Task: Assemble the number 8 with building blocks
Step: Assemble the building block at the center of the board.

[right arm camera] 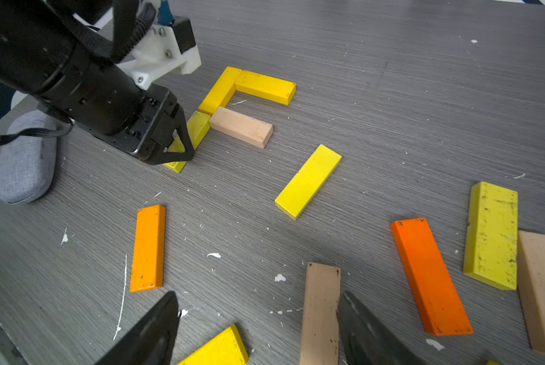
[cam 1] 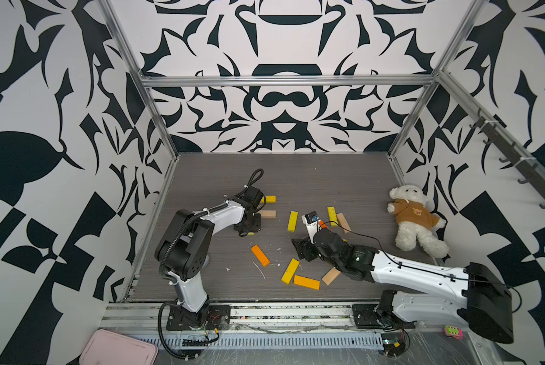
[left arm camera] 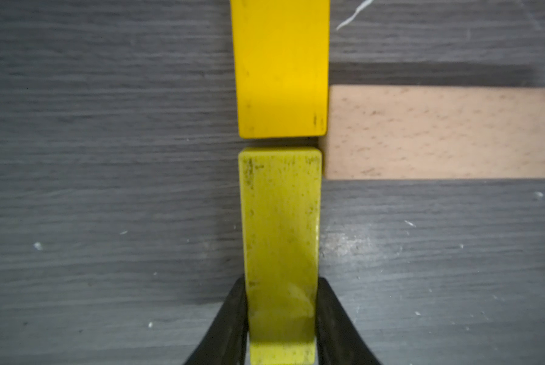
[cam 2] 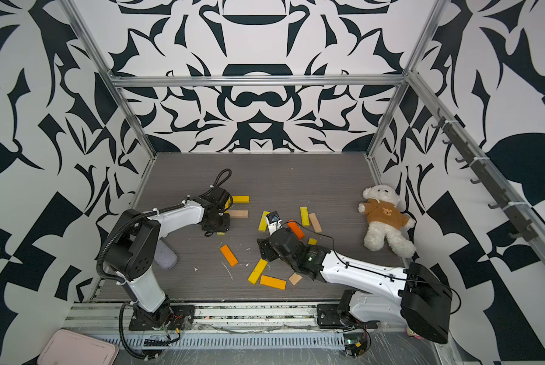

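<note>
The orange block nearest the grey case is next, and my right gripper should go to the middle of the orange block [cam 1: 260, 255] [right arm camera: 147, 248] and close there.
My left gripper [left arm camera: 280, 316] is shut on a yellow-green block [left arm camera: 280, 227] low at the table. That block's far end nearly meets a yellow block [left arm camera: 280, 69], and its corner touches a tan block [left arm camera: 438, 132]. The right wrist view shows the left gripper [right arm camera: 173, 148] beside this group, where another yellow block [right arm camera: 264, 87] forms a corner. My right gripper [right arm camera: 258, 331] hangs open over loose blocks: a tan one [right arm camera: 320, 313] by one finger and a yellow one [right arm camera: 220, 350]. In a top view the left gripper [cam 1: 247, 229] and right gripper [cam 1: 302, 249] stand apart.
Loose blocks lie scattered: orange [cam 1: 260, 255], yellow [cam 1: 292, 221], yellow [cam 1: 290, 271], orange [cam 1: 306, 282], red-orange [right arm camera: 429, 275], yellow-green [right arm camera: 490, 234]. A white teddy bear [cam 1: 413, 218] lies at the right wall. A grey case [right arm camera: 26, 158] sits by the left arm's base.
</note>
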### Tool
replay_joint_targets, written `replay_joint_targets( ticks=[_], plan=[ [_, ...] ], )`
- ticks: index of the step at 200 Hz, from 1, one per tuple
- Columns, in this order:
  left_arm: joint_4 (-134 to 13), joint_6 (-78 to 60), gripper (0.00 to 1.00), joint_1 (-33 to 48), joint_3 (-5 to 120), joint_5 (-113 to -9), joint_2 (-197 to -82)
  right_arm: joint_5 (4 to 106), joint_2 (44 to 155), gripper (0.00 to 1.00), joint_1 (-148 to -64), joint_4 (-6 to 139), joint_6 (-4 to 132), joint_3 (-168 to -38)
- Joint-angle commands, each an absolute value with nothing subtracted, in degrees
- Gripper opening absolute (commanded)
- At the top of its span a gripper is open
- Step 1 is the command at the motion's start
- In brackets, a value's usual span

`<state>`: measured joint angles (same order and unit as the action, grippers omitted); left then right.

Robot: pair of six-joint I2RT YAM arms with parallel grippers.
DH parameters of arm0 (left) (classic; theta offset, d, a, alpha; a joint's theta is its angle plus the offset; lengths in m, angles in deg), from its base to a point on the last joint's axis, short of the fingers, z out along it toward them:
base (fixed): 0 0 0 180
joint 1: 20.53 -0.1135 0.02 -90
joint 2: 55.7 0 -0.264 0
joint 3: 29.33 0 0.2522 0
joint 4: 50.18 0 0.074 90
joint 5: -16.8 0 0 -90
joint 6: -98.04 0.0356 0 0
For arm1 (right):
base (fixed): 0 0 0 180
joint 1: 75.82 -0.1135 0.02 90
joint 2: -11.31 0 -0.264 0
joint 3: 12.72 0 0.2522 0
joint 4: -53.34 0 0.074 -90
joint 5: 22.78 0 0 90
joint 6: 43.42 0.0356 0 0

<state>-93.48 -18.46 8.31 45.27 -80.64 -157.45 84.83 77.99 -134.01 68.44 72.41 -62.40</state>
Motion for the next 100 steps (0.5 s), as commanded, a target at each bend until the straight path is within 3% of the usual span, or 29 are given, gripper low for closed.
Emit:
replay_joint_targets(
  ticks=[1, 100],
  plan=[
    [-93.79, -18.33, 0.35, 7.86, 44.78, -79.73, -159.93, 85.39, 77.04, 0.81, -133.74, 66.39, 73.13, -62.16],
    [-93.19, -17.27, 0.36, 7.77, 44.98, -79.09, -160.29, 84.95, 78.20, 0.81, -133.74, 65.57, 73.39, -62.07]
  ],
)
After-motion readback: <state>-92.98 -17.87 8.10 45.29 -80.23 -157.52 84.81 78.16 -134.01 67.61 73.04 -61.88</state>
